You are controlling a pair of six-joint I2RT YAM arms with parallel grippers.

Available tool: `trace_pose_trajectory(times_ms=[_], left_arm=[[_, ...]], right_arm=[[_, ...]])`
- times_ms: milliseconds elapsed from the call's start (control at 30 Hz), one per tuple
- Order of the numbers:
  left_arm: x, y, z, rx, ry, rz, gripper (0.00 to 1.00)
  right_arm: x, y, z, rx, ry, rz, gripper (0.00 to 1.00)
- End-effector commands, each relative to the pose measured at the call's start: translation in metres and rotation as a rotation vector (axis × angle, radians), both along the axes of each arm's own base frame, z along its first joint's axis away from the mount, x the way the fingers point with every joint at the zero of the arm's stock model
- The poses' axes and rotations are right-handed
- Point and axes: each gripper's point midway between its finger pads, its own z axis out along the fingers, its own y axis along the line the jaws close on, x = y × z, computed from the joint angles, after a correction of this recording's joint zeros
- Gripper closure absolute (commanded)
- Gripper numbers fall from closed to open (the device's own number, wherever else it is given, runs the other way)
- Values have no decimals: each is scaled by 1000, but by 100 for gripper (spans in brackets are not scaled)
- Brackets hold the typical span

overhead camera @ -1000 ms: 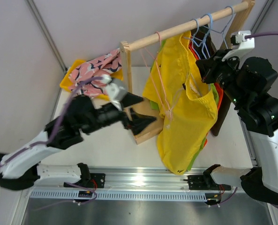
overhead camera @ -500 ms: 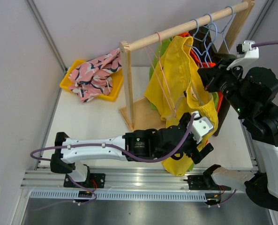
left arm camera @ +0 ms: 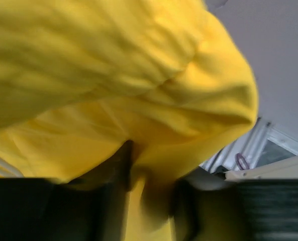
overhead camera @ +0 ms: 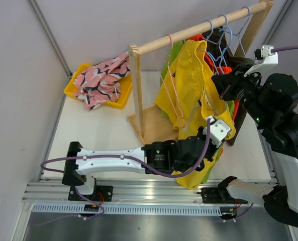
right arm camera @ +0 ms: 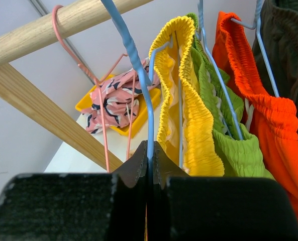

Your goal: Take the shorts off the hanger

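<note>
My right gripper will release the blue hanger on the wooden rail (right arm camera: 94,11) between the pink hanger and the other blue hangers.
The yellow shorts (overhead camera: 194,100) hang on a blue hanger (right arm camera: 133,55) from the wooden rail (overhead camera: 199,27). My right gripper (overhead camera: 220,85) is shut on that hanger's wire just below the rail (right arm camera: 150,150). My left arm reaches across low, and my left gripper (overhead camera: 216,145) sits at the right side of the yellow shorts, well above their lower end. In the left wrist view yellow fabric (left arm camera: 138,75) fills the frame, and a fold of it is pinched in my left gripper (left arm camera: 149,186). Lime green shorts (right arm camera: 229,140), orange shorts (right arm camera: 269,110) and dark olive shorts (right arm camera: 289,30) hang behind on other hangers.
An empty pink hanger (overhead camera: 171,85) hangs on the rail to the left of the yellow shorts. The pink patterned shorts (overhead camera: 101,78) lie in a yellow bin (overhead camera: 71,85) at the back left. The rack's wooden post (overhead camera: 136,90) and base (overhead camera: 154,123) stand mid-table.
My left arm swung from the left of the rack post across to the right side of the yellow shorts, and its jaws closed on the fabric. My right gripper kept its hold on the hanger.
</note>
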Motion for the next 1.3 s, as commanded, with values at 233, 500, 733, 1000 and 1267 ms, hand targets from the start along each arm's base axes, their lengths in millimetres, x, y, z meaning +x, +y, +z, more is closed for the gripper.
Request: trace_pose_trajectory(times_ms=[233, 500, 733, 1000, 1267], left_arm=[[-42, 1, 4, -75, 20, -77, 100], [-134, 8, -77, 45, 66, -178, 100], [-157, 10, -114, 114, 82, -176, 100], [-67, 14, -59, 67, 50, 35, 100], [31, 22, 20, 31, -20, 210, 100]], right_arm=[[0, 3, 39, 75, -104, 10, 100], [12, 3, 47, 38, -124, -17, 100], [14, 1, 48, 32, -119, -27, 100], [-27, -6, 29, 82, -25, 50, 100], [-94, -21, -9, 65, 178, 158, 100]])
